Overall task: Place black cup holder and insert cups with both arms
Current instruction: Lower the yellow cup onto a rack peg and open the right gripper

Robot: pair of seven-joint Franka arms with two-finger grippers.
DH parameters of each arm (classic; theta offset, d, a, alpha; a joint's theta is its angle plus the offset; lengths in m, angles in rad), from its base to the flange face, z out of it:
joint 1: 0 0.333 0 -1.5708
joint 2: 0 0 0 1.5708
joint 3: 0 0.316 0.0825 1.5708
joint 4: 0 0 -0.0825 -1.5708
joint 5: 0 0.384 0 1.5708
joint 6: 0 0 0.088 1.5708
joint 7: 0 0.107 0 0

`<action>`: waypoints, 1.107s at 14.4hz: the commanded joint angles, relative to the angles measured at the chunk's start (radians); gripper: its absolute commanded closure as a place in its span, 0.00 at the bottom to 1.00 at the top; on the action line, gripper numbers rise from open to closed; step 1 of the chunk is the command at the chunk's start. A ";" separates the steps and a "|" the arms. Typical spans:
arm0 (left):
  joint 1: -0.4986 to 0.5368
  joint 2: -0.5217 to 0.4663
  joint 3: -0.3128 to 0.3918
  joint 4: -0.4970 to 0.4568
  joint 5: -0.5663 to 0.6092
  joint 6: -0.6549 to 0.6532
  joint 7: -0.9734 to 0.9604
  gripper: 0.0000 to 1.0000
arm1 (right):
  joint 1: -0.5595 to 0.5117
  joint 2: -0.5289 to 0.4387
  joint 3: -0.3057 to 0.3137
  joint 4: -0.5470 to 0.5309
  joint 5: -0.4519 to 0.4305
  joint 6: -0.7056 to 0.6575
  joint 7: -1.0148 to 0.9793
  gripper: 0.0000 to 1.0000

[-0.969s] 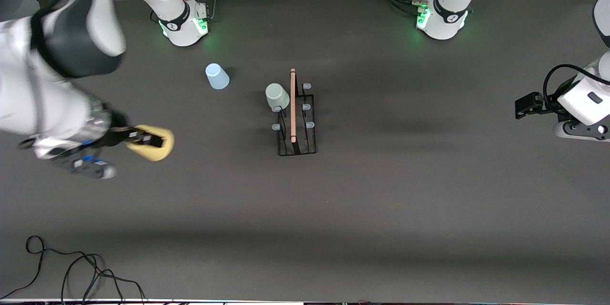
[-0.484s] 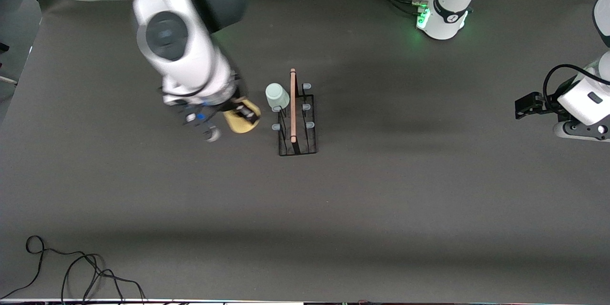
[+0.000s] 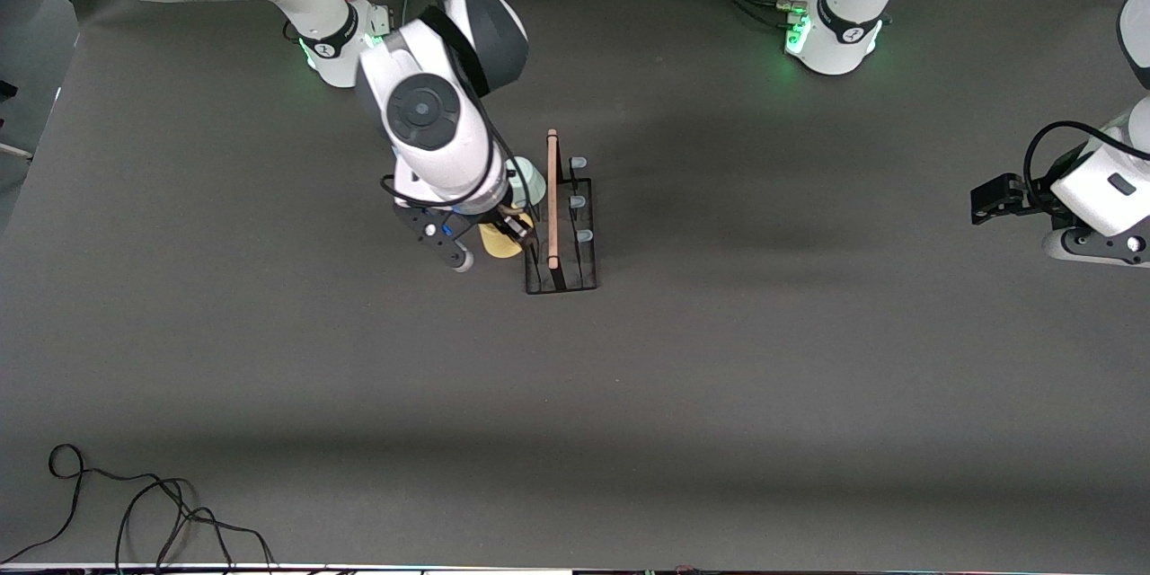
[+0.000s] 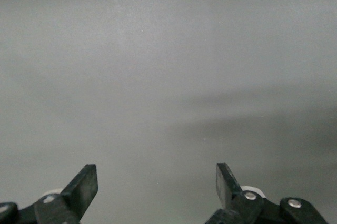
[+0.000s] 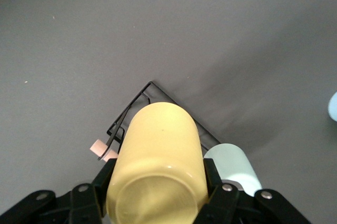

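Note:
The yellow cup, now held beside the pale green cup, will go down on the black cup holder's corner (image 3: 522, 248) (image 5: 162, 139) next to the pale green cup, set there by my right gripper.
The black cup holder (image 3: 575, 274) with its wooden rod handle (image 3: 552, 198) stands mid-table. A pale green cup (image 3: 532, 181) sits upside down on one of its pegs. My right gripper (image 3: 506, 232) is shut on the yellow cup (image 3: 497, 244) and holds it over the rack's side toward the right arm's end, beside the green cup. The right wrist view shows the yellow cup (image 5: 160, 155) between the fingers, over the rack's corner (image 5: 150, 88), with the green cup (image 5: 231, 163) beside it. The light blue cup (image 5: 333, 105) shows only there, at the frame's edge. My left gripper (image 3: 986, 198) waits open and empty at the left arm's end of the table.
A black cable (image 3: 135, 503) lies coiled on the table at the near edge, toward the right arm's end. The left wrist view shows its open gripper (image 4: 156, 174) over bare grey table.
My right arm has swung the yellow cup from the right arm's end of the table to the rack. The arm now hides the blue cup in the front view.

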 commanded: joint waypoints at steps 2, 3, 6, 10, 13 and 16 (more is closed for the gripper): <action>0.000 -0.001 -0.003 0.013 0.004 -0.019 -0.011 0.00 | 0.037 0.002 -0.009 -0.093 0.014 0.110 0.035 1.00; 0.000 -0.001 -0.003 0.013 0.004 -0.019 -0.011 0.00 | 0.038 0.002 -0.009 -0.110 0.014 0.125 0.035 1.00; 0.000 -0.001 -0.003 0.013 0.004 -0.019 -0.011 0.00 | 0.055 0.008 -0.007 -0.156 0.015 0.193 0.035 1.00; 0.000 -0.001 -0.003 0.013 0.004 -0.019 -0.011 0.00 | 0.056 0.045 -0.007 -0.187 0.092 0.264 0.033 0.77; 0.002 -0.001 -0.003 0.013 0.004 -0.019 -0.011 0.00 | 0.047 0.045 -0.009 -0.184 0.101 0.259 0.030 0.00; 0.002 -0.001 -0.003 0.013 0.004 -0.019 -0.011 0.00 | 0.033 0.016 -0.021 -0.114 0.089 0.174 0.023 0.00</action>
